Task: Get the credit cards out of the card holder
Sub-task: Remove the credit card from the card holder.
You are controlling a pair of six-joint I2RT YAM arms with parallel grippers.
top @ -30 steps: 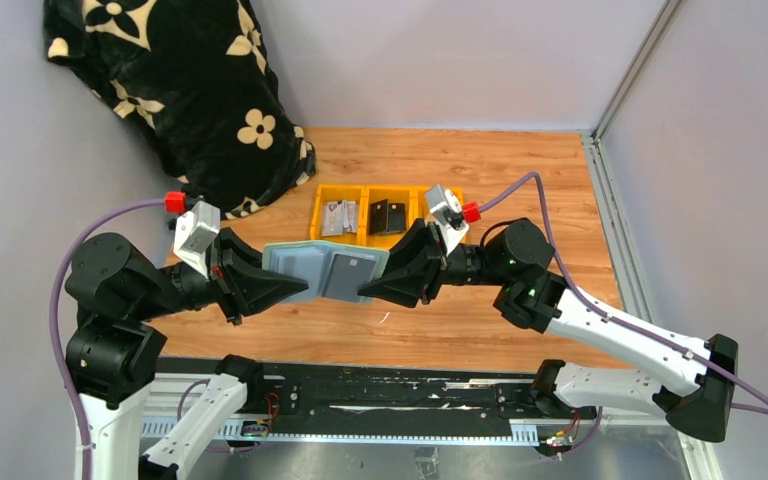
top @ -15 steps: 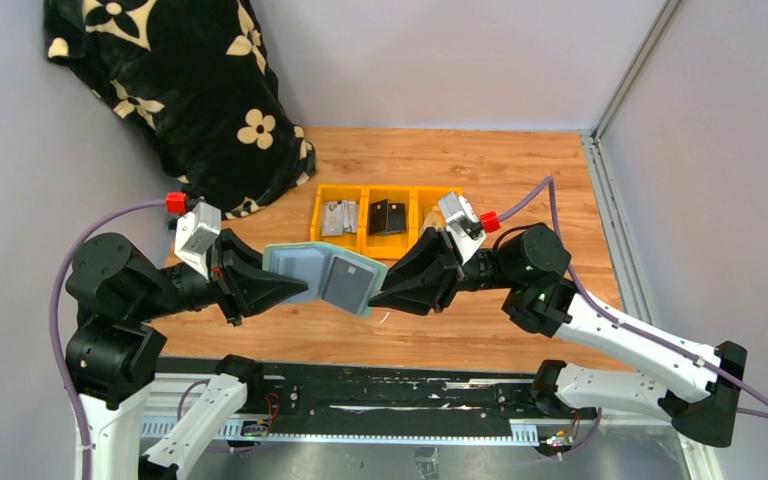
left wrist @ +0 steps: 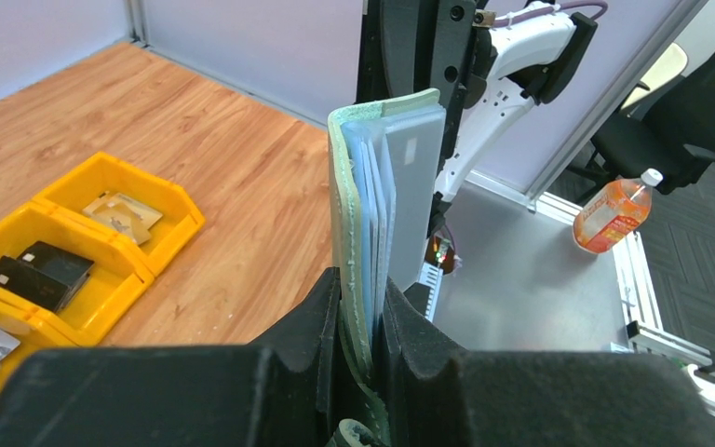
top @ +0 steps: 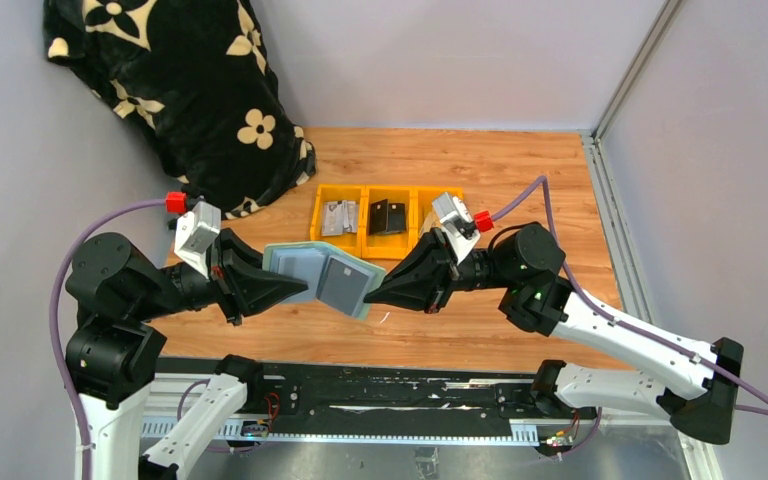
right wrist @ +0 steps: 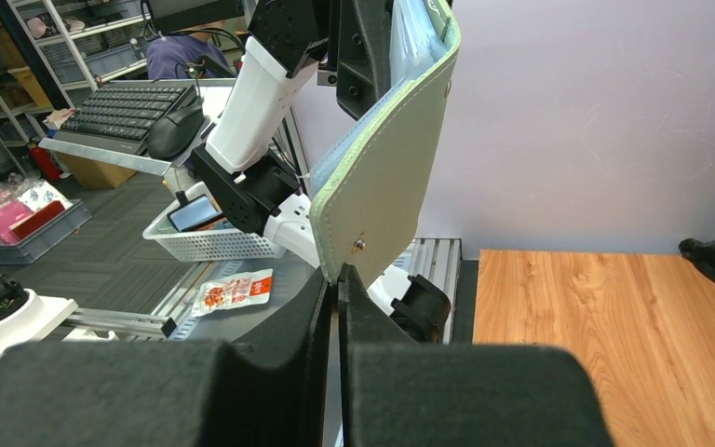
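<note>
My right gripper needs to open and grip farther in on the flap (top: 344,285) before my left gripper changes its hold, because its fingers pinch only the lower corner of the card holder's flap.
The grey-green card holder (top: 310,267) hangs open in the air between both grippers, above the table's near part. Its darker grey inner pocket (top: 343,283) faces up. My left gripper (top: 298,286) is shut on the holder's left half. In the left wrist view the holder (left wrist: 343,209) stands upright between the left gripper's (left wrist: 363,312) fingers, with pale blue and grey card edges (left wrist: 379,191) showing in it. My right gripper (top: 367,297) is shut on the right flap's lower corner. In the right wrist view that flap (right wrist: 382,177) rises from the right gripper's (right wrist: 338,277) pinched tips.
Three yellow bins (top: 387,237) stand in a row behind the holder, with small grey and black items in them. A black cloth with cream flowers (top: 180,90) lies at the back left. Walls close in at the back and on the right.
The right arm shifted slightly to the right, then came back a little to the left. The holder's right flap has swung slightly toward the front. The left arm has not moved.
</note>
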